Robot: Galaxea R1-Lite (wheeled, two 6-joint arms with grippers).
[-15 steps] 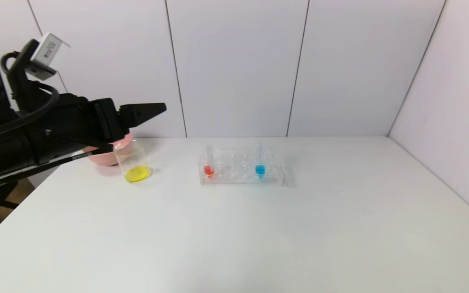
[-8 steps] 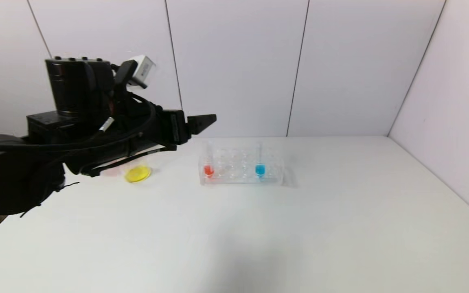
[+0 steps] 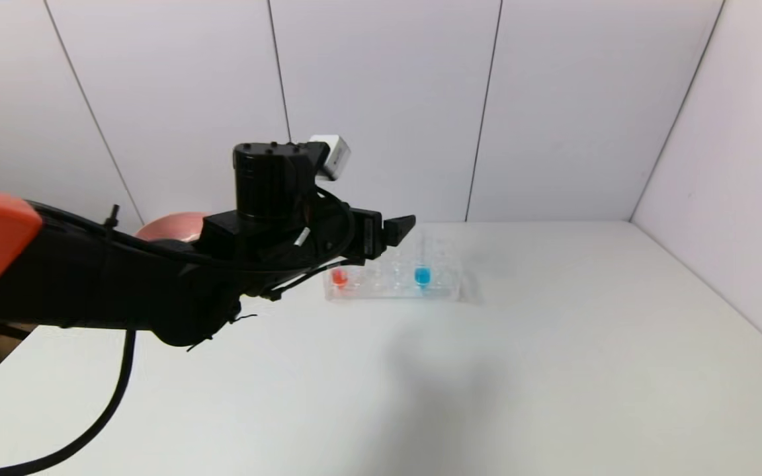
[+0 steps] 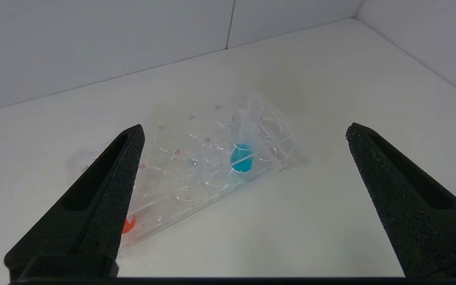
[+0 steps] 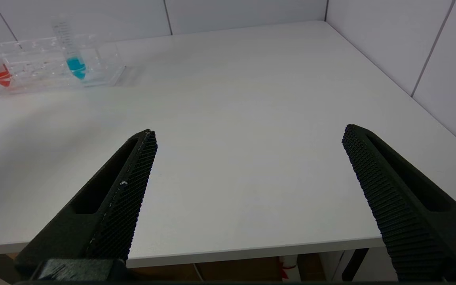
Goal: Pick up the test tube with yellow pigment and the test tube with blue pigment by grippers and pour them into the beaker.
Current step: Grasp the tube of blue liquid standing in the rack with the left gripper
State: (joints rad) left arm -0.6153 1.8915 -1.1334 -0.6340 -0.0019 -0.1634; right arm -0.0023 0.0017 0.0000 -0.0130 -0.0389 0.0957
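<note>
I should close my left gripper on the clear upper part [image 3: 423, 244] [image 4: 246, 113], just under the rim, of the test tube with blue pigment that stands in the rack.
The test tube with blue pigment [image 3: 423, 274] stands upright in the right part of a clear rack [image 3: 391, 289] at mid-table. It also shows in the left wrist view as the blue tube [image 4: 242, 157] and in the right wrist view as the blue tube [image 5: 75, 65]. My left gripper [image 3: 402, 231] hovers above the rack's right part, open wide and empty, and the left gripper [image 4: 246, 127] faces the blue tube between its fingers. The right gripper [image 5: 249, 132] hangs open and empty over the table's near edge. The beaker is hidden behind my left arm. The test tube with yellow pigment is out of view.
A tube with red liquid [image 3: 338, 277] stands at the rack's left end. A pink bowl [image 3: 169, 228] peeks out behind my left arm at the back left. White wall panels close off the back and right of the white table [image 3: 553, 370].
My left arm has swung right, from beside the beaker and pink bowl to above the rack. It now covers the beaker. The gripper stayed open.
</note>
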